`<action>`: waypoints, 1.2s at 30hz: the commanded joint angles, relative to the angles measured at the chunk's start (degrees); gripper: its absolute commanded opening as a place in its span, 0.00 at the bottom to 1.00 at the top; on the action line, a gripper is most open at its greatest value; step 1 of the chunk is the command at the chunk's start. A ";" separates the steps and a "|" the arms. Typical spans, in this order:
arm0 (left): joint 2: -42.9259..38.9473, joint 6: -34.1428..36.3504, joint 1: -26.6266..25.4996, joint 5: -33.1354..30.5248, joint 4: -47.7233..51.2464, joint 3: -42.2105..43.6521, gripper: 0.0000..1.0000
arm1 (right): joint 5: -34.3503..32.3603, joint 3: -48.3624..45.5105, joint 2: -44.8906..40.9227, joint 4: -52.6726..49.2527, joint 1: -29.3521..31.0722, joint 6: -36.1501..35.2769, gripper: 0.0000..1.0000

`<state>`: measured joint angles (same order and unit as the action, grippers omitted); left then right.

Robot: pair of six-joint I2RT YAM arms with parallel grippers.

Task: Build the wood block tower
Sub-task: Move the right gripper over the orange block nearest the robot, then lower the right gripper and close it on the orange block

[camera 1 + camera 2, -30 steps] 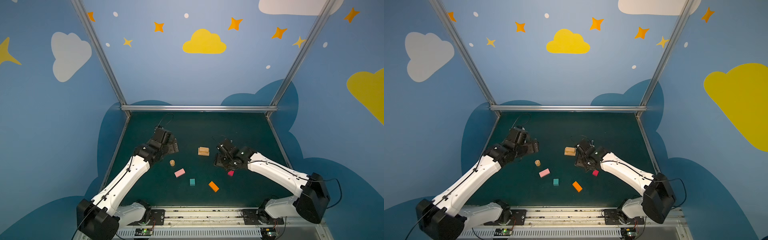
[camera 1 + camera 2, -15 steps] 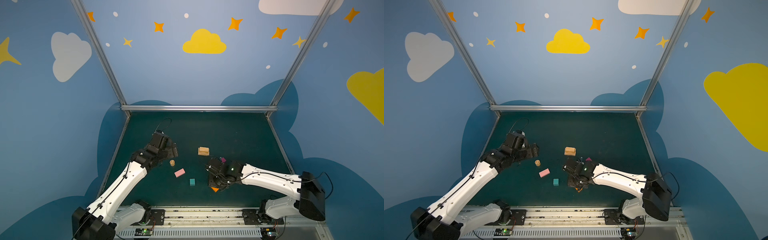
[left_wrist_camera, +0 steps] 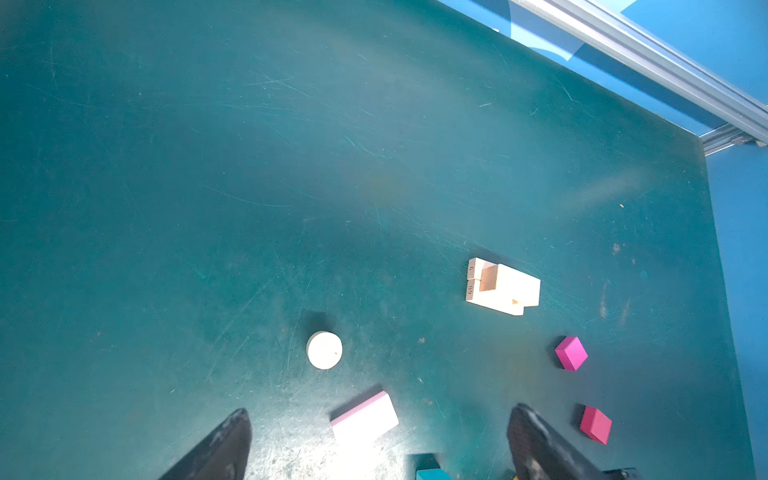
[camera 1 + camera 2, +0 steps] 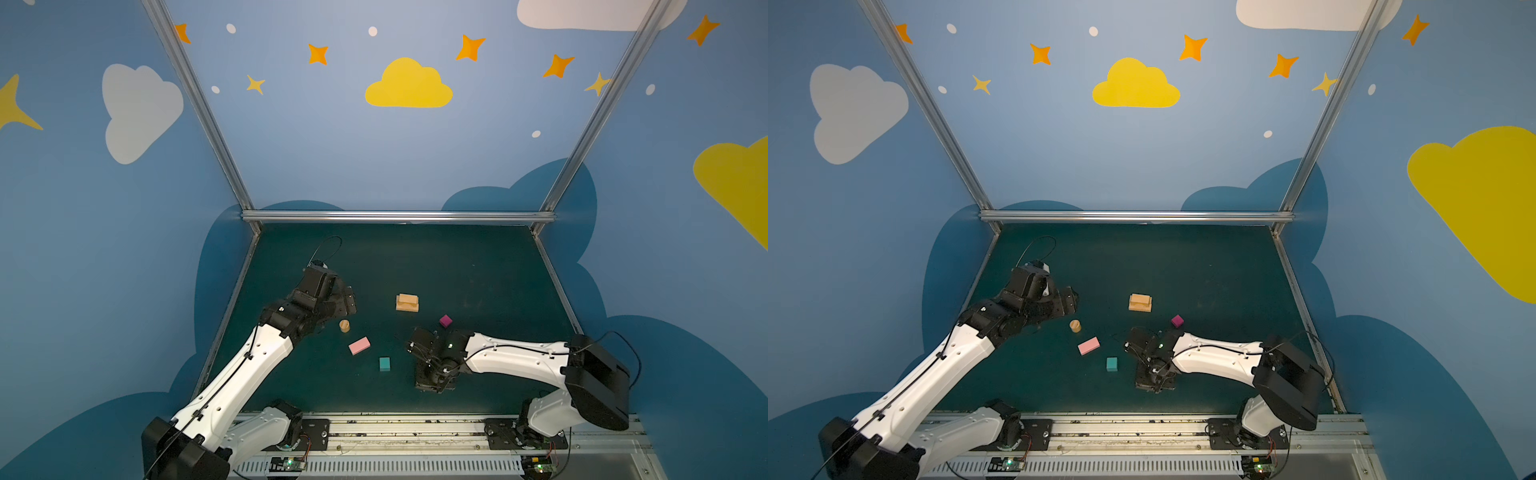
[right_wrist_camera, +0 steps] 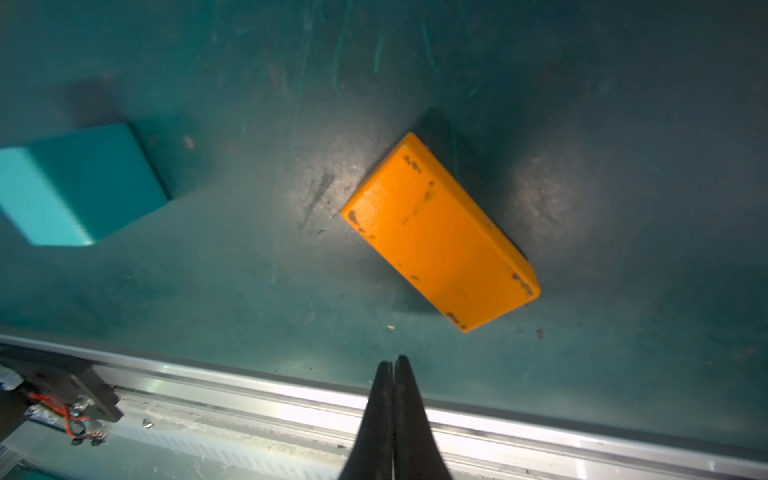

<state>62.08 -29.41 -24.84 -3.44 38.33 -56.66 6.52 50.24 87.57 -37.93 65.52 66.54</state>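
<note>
The orange oblong lies at a slant ahead of my right gripper's shut fingers, so next I lift, open and turn that gripper to take the orange oblong's ends [image 5: 377, 177].
A tan stack [image 4: 407, 302] [image 4: 1140, 302] [image 3: 503, 286] of oblongs with marks on their ends sits mid-mat. Around it lie a magenta cube [image 4: 445, 320] [image 3: 571, 353], a tan cylinder [image 4: 344, 326] [image 3: 324, 350], a pink oblong [image 4: 359, 345] [image 3: 365, 417] and a teal cube [image 4: 385, 364] [image 5: 79, 187]. The red cube [image 3: 595, 424] shows only in the left wrist view. The orange oblong [image 5: 440, 232] lies flat just beyond my right gripper [image 5: 392, 361] [image 4: 434, 378], which is shut and empty. My left gripper [image 3: 380, 409] [image 4: 345, 299] hangs open above the pink oblong and the cylinder.
The metal rail [image 5: 291, 399] along the mat's front edge runs right under the right gripper's fingertips. Aluminium frame bars [image 4: 395, 216] bound the mat at the back and sides. The right arm [image 4: 515, 357] lies low across the front right.
My right gripper swung from beside the tan stack to the front edge over the orange oblong and shut on nothing. The magenta cube came into view. The left gripper shifted slightly forward.
</note>
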 commanded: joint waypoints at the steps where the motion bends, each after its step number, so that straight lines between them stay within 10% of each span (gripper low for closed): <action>1: 0.61 -0.33 0.22 0.10 0.02 -0.27 0.96 | -0.19 -1.08 1.06 0.24 -0.36 -0.87 0.00; 36: 0.94 0.91 0.23 -1.22 0.95 -0.97 0.96 | -7.65 -0.95 -6.24 -8.60 -8.82 -8.18 0.00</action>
<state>63.99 -29.19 -24.84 -3.57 38.41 -56.77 1.10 47.44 84.38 -40.47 55.61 59.07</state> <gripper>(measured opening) 0.957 0.048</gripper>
